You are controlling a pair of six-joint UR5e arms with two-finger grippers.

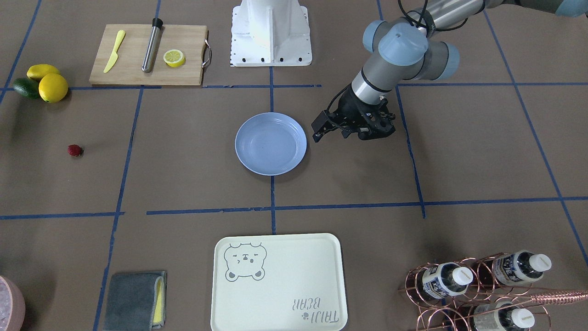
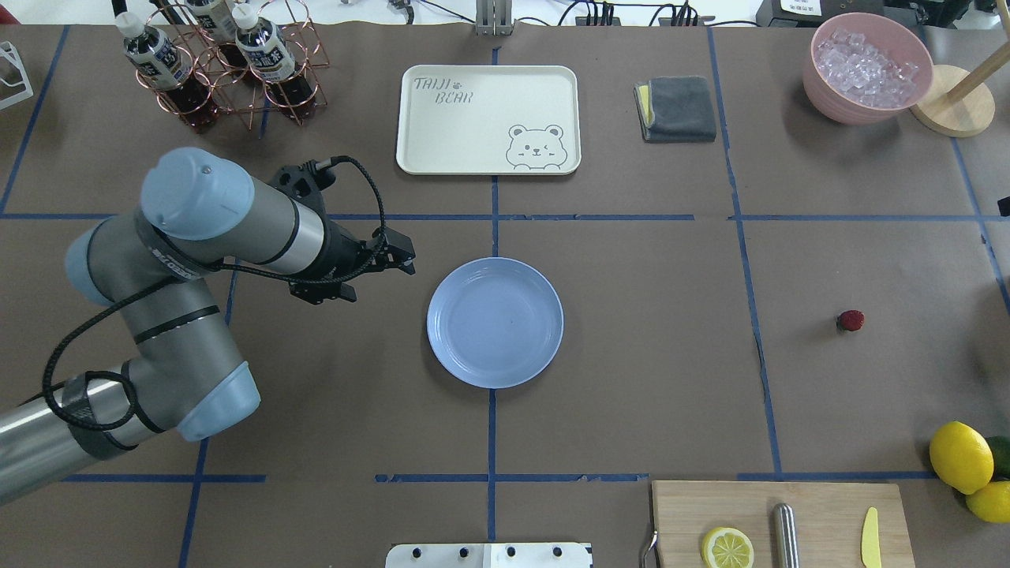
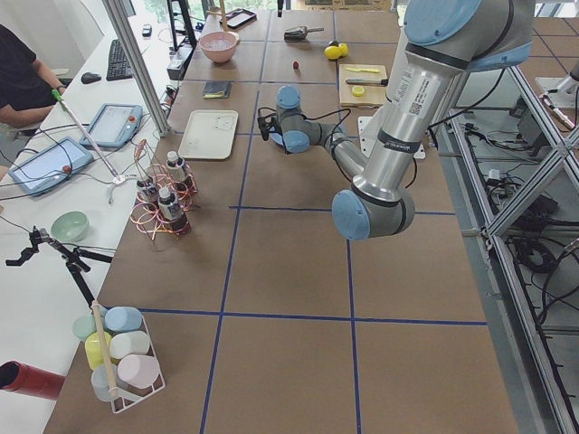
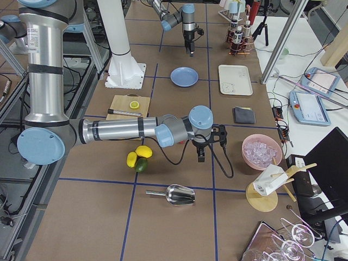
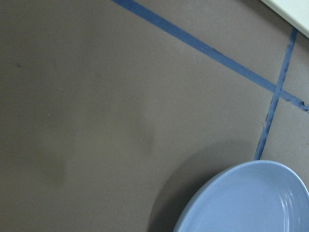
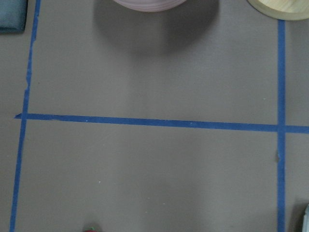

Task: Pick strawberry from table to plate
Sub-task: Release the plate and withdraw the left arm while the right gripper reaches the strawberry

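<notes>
A strawberry is lying alone near the lemons. Next, I should move my right gripper over to it and close around the strawberry's red body [image 1: 75, 150] [image 6: 91, 230].
The strawberry [image 2: 850, 320] lies alone on the brown table [image 2: 647, 371], far to the right of the light blue plate [image 2: 495, 322]; its red tip also shows at the bottom edge of the right wrist view [image 6: 91, 228]. The plate is bare. My left gripper [image 2: 401, 254] hovers just left of the plate with its fingers apart and nothing between them [image 1: 318, 129]. The exterior right view shows my right gripper [image 4: 200, 156], high over the table near the pink bowl, and it is open.
A cutting board [image 2: 773, 513] with a lemon half, a steel rod and a yellow knife sits at the near right edge. Lemons [image 2: 960, 456] lie beside it. A cream bear tray [image 2: 488, 118], grey cloth [image 2: 678, 108], ice bowl [image 2: 866, 67] and bottle rack [image 2: 229, 63] line the far side.
</notes>
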